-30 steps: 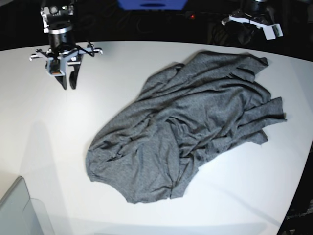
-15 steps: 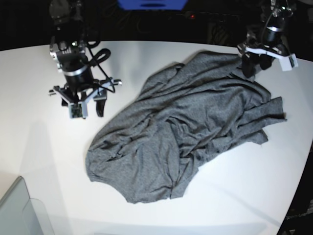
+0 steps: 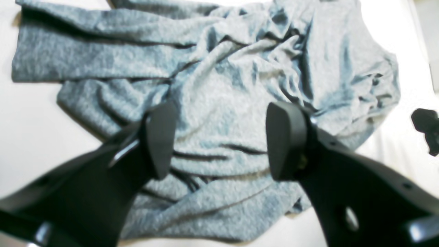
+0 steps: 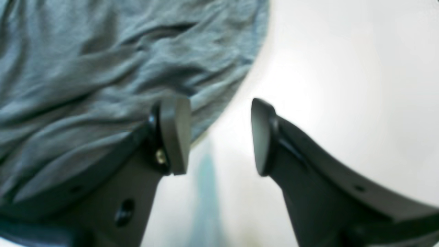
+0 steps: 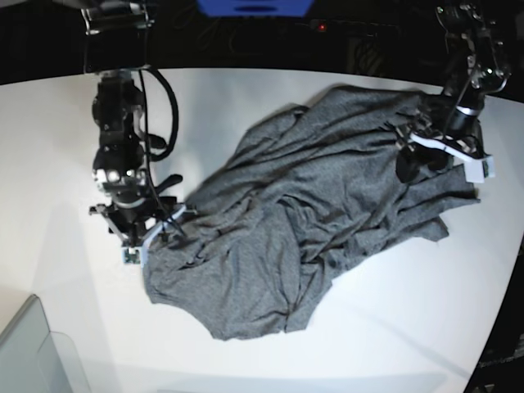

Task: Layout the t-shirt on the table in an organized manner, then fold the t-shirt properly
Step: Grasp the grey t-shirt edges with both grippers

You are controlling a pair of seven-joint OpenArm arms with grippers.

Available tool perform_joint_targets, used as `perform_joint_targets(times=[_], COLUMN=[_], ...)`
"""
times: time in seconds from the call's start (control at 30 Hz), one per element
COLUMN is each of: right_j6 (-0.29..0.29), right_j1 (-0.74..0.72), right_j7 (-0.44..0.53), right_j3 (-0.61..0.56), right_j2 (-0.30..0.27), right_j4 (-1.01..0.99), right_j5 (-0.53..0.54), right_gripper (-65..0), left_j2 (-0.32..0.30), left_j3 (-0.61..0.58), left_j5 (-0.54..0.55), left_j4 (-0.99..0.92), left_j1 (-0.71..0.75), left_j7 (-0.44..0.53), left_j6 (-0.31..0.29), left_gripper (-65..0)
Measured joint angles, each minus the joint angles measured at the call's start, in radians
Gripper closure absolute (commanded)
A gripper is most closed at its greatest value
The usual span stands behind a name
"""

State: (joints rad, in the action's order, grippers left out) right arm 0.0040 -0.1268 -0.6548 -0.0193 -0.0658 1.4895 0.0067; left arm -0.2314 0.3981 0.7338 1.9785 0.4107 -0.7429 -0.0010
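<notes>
The robot's left gripper needs to next move to the dark grey t-shirt's loose end (image 5: 472, 190) (image 3: 28, 49) closest to the table's curved edge and close there.
The dark grey t-shirt (image 5: 311, 213) lies crumpled and wrinkled across the middle and right of the white table (image 5: 246, 106). My right gripper (image 5: 155, 236) is low at the shirt's near-left edge. In the right wrist view it (image 4: 219, 137) is open, with one finger over the t-shirt (image 4: 85, 68) and the other over bare table (image 4: 343, 68). My left gripper (image 5: 419, 168) hovers over the shirt's far-right part. In the left wrist view it (image 3: 219, 140) is open above folds of the t-shirt (image 3: 223, 85), holding nothing.
A translucent grey bin corner (image 5: 33, 352) sits at the near-left corner. The table's curved edge runs close along the shirt's right side. A blue object (image 5: 254, 6) stands behind the table's far edge.
Both arms have come down from the table's far side to the shirt, the right to its near-left edge, the left onto its far-right part. Both grippers' jaws have opened wider.
</notes>
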Motion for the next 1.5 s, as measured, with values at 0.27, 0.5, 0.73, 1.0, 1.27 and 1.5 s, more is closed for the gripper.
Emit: perform_joint_targets(times=[0.27, 0.5, 0.73, 1.0, 1.27, 1.5], right_j6=[0.0, -0.001, -0.001, 0.0, 0.0, 0.0], right_j1=[-0.167, -0.273, -0.293, -0.297, -0.341, -0.348], right_j7=[0.171, 0.27, 0.292, 0.303, 0.373, 0.416], right_j3=[0.071, 0.071, 0.071, 0.071, 0.069, 0.069], right_j2=[-0.025, -0.04, -0.042, -0.041, -0.019, -0.021], right_j4=[-0.315, -0.543, -0.572, -0.523, -0.689, -0.74], right_j5=[-0.004, -0.005, -0.006, -0.005, -0.002, -0.002], right_gripper=[-34.1, -34.3, -34.4, -34.4, -34.4, -28.7], left_j2=[0.042, 0.051, 0.051, 0.052, 0.09, 0.09], left_j3=[0.002, 0.004, 0.002, -0.001, -0.001, -0.001], left_j5=[0.006, 0.0, 0.001, 0.005, 0.0, 0.0], left_j4=[0.0, 0.0, 0.0, -0.034, -0.103, -0.105], left_j1=[0.033, 0.08, 0.079, 0.037, 0.029, 0.029], left_j7=[-0.002, 0.001, 0.006, 0.002, 0.0, -0.002], left_j6=[-0.001, 0.001, 0.001, 0.001, 0.002, 0.002], left_gripper=[-40.5, -40.5, -40.5, -40.5, -40.5, -40.5])
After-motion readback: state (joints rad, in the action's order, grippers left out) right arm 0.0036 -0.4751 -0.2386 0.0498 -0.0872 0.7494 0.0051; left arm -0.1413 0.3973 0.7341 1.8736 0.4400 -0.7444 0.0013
